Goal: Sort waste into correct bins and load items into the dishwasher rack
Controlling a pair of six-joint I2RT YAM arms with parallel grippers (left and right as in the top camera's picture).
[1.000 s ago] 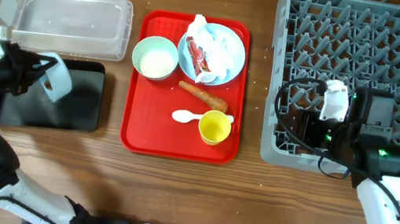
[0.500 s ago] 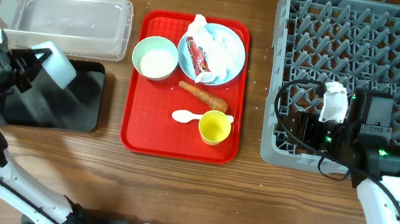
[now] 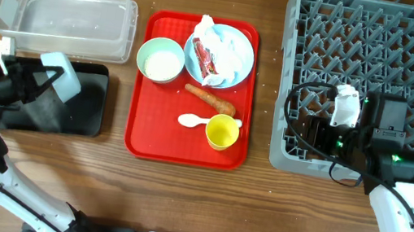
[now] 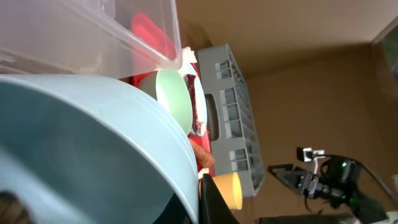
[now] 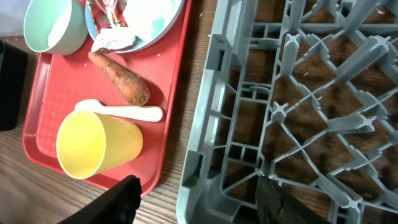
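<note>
My left gripper needs to put the small pale blue bowl on the red serving tray [image 3: 153, 115] by the round end of the spoon.
My left gripper [image 3: 46, 80] is shut on the small pale blue bowl [image 3: 62, 78] and holds it tilted over the black tray [image 3: 80, 109]. In the left wrist view the bowl [image 4: 81, 149] fills the lower left of the frame, with a brownish bit at its lower left edge. The clear tub [image 3: 62, 12] lies behind the tray. The blue plate [image 3: 232, 58] carries the napkin and red wrapper [image 3: 207, 50]. The mint bowl [image 3: 159, 59], carrot [image 3: 210, 97], spoon [image 3: 192, 120] and yellow cup [image 3: 222, 131] sit nearby. My right gripper [image 3: 311, 133] is open and empty over the grey rack's [image 3: 380, 60] front-left corner.
The plate, mint bowl, carrot, spoon and cup all lie on a flat red serving tray [image 3: 142, 135] between the bins and the rack. In the right wrist view my fingers [image 5: 199, 199] straddle the rack's corner wall [image 5: 211, 124], with the cup [image 5: 99, 146] to the left.
My left gripper has shifted a little over the black tray with the blue bowl, and the bowl's tilt has changed. The right arm has not moved.
</note>
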